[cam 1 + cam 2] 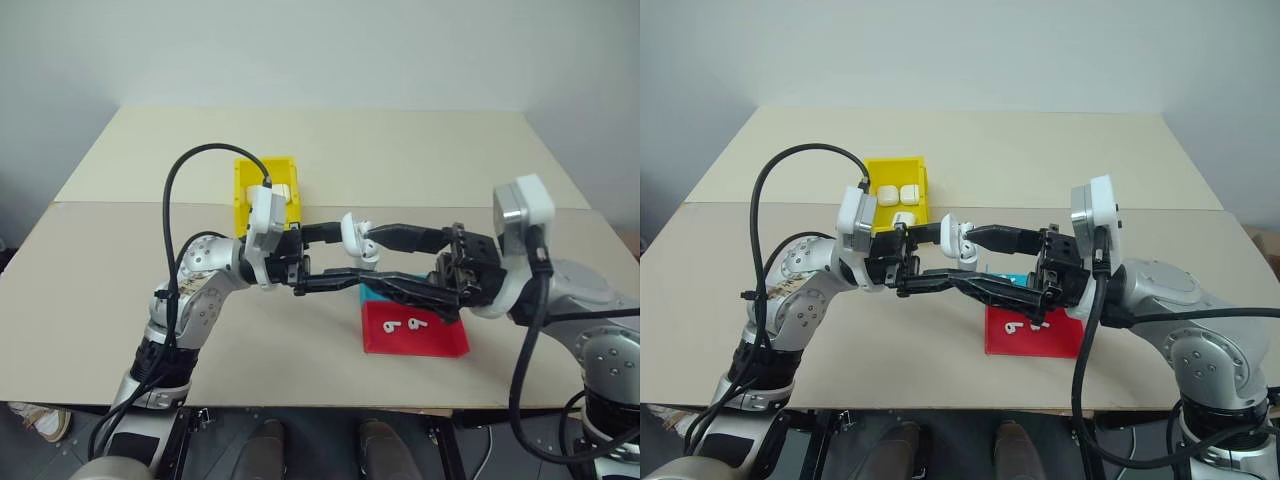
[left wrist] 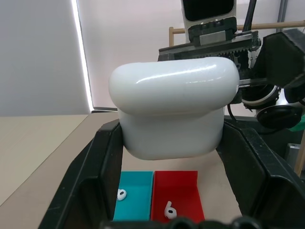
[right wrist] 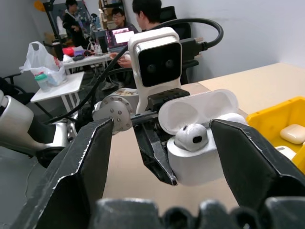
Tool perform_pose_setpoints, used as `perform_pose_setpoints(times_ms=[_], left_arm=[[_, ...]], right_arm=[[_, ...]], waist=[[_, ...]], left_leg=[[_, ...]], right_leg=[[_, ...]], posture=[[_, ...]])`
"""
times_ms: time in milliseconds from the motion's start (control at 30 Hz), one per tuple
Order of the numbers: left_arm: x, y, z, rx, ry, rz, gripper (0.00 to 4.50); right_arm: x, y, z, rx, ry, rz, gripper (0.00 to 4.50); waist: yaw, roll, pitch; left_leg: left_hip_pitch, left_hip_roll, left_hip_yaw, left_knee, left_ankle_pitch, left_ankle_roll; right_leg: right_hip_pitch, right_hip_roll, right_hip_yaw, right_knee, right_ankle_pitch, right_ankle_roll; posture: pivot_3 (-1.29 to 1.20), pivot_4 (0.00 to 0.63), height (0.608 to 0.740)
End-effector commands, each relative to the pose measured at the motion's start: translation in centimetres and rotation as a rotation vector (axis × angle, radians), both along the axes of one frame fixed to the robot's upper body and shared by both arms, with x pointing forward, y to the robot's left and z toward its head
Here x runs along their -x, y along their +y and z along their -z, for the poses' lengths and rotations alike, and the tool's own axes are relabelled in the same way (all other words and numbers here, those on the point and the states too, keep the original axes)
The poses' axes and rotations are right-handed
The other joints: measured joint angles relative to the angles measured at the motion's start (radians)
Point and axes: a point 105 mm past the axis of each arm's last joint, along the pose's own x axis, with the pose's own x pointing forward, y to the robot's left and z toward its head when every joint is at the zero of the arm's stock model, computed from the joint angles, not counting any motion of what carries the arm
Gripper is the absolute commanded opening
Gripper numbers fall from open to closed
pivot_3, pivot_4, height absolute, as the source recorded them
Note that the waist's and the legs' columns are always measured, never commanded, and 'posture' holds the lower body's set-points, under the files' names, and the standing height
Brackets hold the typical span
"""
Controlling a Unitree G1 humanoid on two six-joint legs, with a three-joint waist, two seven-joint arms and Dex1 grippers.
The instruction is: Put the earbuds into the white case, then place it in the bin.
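I will use my left gripper to release the white case in the front part of the yellow bin [image 1: 274, 217], in front of the other cases.
My left gripper [image 1: 350, 256] is shut on the white case [image 1: 355, 238], held above the table with its lid flipped open. In the right wrist view one earbud [image 3: 190, 136] sits in the open case [image 3: 202, 157]. My right gripper [image 1: 374, 262] faces the case from the right, open, with its fingers [image 3: 90, 157] on either side of it and touching nothing. Two earbuds [image 1: 390, 326] lie on the red tray [image 1: 445, 340]. Another earbud [image 2: 121, 194] lies on the blue tray [image 2: 138, 181]. The yellow bin [image 1: 243, 190] stands behind my left wrist.
The bin [image 1: 890, 168] holds a few other white cases [image 1: 910, 193]. The blue tray [image 1: 372, 293] is mostly hidden under my fingers, beside the red one. People sit at desks in the background [image 3: 119, 19] of the right wrist view.
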Motion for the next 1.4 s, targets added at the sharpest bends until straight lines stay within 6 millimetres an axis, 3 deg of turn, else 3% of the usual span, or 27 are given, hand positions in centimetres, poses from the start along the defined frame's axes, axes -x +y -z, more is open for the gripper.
perform_pose_setpoints(times_ms=[33, 100, 200, 467, 500, 633, 900, 1000, 1233, 1333, 1400], left_arm=[[0.9, -0.2, -1.1, 0.033, -0.050, 0.035, 2.76], [0.9, -0.1, -0.9, 0.026, -0.045, 0.034, 2.76], [0.6, -0.1, -0.6, 0.023, -0.033, 0.027, 2.76], [0.0, -0.9, 0.4, -0.017, -0.029, 0.003, 2.76], [-0.1, -1.1, 0.6, -0.028, -0.031, -0.006, 2.76], [-0.6, -1.6, 1.4, -0.064, -0.044, -0.019, 2.76], [-1.5, -2.1, 1.5, -0.090, -0.079, -0.061, 2.76], [-1.7, -1.5, 1.1, -0.080, -0.093, -0.096, 2.76], [-1.5, 0.1, 0.7, -0.050, -0.099, -0.183, 2.76], [-1.7, 0.9, 0.4, -0.034, -0.102, -0.245, 2.76], [-2.4, 1.7, -0.3, 0.005, -0.106, -0.349, 2.76]], right_arm=[[0.7, -0.5, -0.6, -0.017, -0.014, -0.021, 3.65], [0.9, -0.7, -0.8, -0.022, -0.015, -0.033, 3.65], [1.1, -0.9, -1.1, -0.018, -0.016, -0.038, 3.04], [-0.3, -1.2, -2.3, 0.098, -0.117, 0.054, 0.17], [-0.6, -1.1, -2.9, 0.130, -0.144, 0.058, 0.03], [-1.4, 0.4, -4.0, 0.297, -0.216, 0.049, 0.03], [-2.0, 2.8, -2.6, 0.578, -0.275, -0.031, 0.03], [-3.3, 2.4, -1.2, 0.671, -0.294, 0.010, 0.03], [-4.1, 0.1, -1.0, 0.693, -0.274, 0.070, 0.03], [-4.4, -0.5, -1.4, 0.639, -0.267, 0.101, 0.03], [-4.7, -1.0, -2.6, 0.513, -0.266, 0.156, 0.03]], waist=[[0.000, 0.000, 0.000], [0.000, 0.000, 0.000], [-0.001, 0.000, 0.000], [0.000, 0.000, 0.000], [0.000, 0.000, 0.000], [-0.003, 0.000, 0.000], [0.002, 0.001, 0.000], [0.004, 0.001, 0.000], [0.002, 0.001, 0.000], [0.002, 0.001, 0.000], [0.003, 0.001, 0.000]], left_leg=[[0.000, 0.000, 0.000, 0.000, 0.000, 0.000], [0.000, 0.000, 0.000, 0.000, 0.000, 0.000], [0.000, 0.000, 0.000, 0.000, 0.000, 0.000], [0.000, 0.000, 0.000, 0.000, 0.000, 0.000], [0.000, 0.000, 0.000, 0.000, 0.000, 0.000], [0.000, 0.000, 0.001, 0.000, 0.000, 0.000], [-0.002, 0.000, 0.001, 0.000, 0.000, 0.000], [-0.002, 0.000, 0.000, 0.001, 0.000, 0.000], [-0.002, 0.000, 0.000, 0.001, 0.000, 0.000], [-0.002, 0.001, 0.000, 0.001, 0.000, 0.000], [-0.002, 0.001, 0.000, 0.001, 0.000, 0.000]], right_leg=[[0.000, 0.000, 0.000, 0.000, 0.000, 0.000], [0.000, 0.000, 0.000, 0.000, 0.000, 0.000], [0.000, 0.000, 0.000, 0.000, 0.000, 0.000], [0.000, 0.000, 0.000, 0.000, 0.000, 0.000], [0.000, 0.000, 0.000, 0.000, 0.000, 0.000], [-0.001, 0.000, 0.001, 0.000, 0.000, 0.000], [-0.002, 0.000, 0.000, -0.001, 0.000, 0.000], [-0.002, 0.000, -0.001, -0.001, 0.000, 0.000], [-0.002, -0.001, -0.001, 0.000, 0.000, 0.000], [-0.003, -0.001, -0.001, 0.000, 0.000, 0.000], [-0.002, -0.001, -0.001, 0.000, 0.000, 0.000]], posture=[[0.00, 0.150, 0.740], [0.00, 0.150, 0.740], [0.00, 0.150, 0.740], [0.00, 0.150, 0.740], [0.00, 0.150, 0.740], [0.00, 0.150, 0.740], [0.00, 0.150, 0.740], [0.00, 0.150, 0.740], [0.00, 0.150, 0.740], [0.00, 0.150, 0.740], [0.00, 0.150, 0.740]])
